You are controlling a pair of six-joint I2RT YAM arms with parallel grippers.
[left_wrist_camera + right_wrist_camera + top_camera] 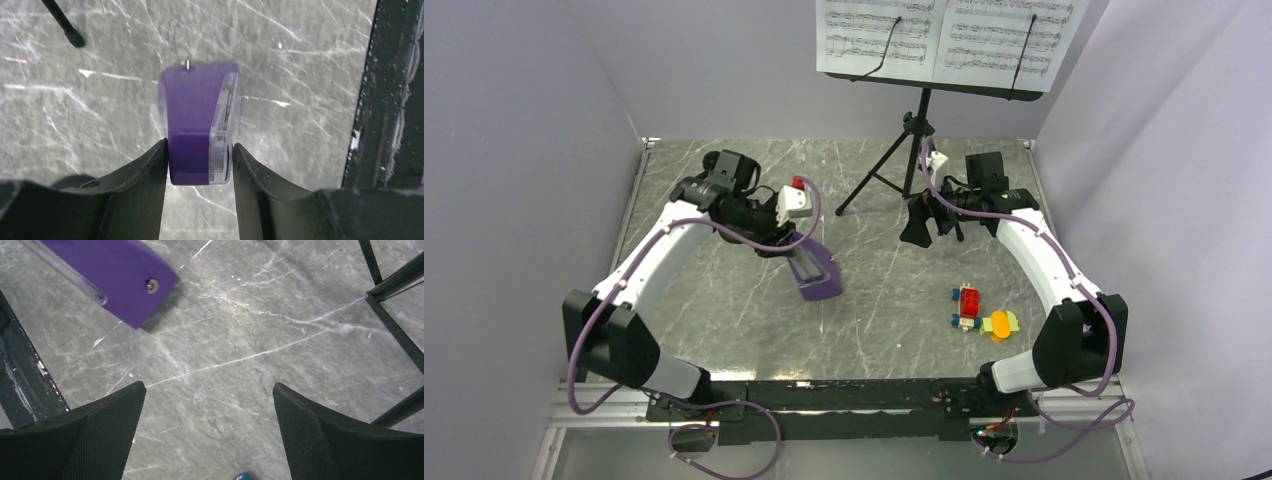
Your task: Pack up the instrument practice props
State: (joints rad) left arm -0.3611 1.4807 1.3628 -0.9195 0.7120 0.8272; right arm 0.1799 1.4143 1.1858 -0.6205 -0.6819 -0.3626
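Next, I release the purple metronome from my left gripper on the marble table [651, 288] under its own white arm, near the grey wall.
My left gripper [802, 258] is shut on the purple wedge-shaped metronome [819, 275], gripping one end of it left of the table's middle. In the left wrist view both fingers [145, 175] press the metronome [197, 120] over the marble top. It also shows in the right wrist view [110, 275], its far end close to the surface. My right gripper [921, 228] is open and empty beside the black tripod music stand [912, 150], wide apart in its own view [207, 390]. White sheet-music pages [944, 35] rest on the stand's desk. The microphone stand is out of view.
Small red, yellow and green toy blocks [979, 312] lie at the right front. Tripod legs [395, 325] stand just left of my right gripper, and one leg's foot [65, 27] is beyond the metronome. A black rail [824, 390] runs along the near edge. Grey walls enclose the table.
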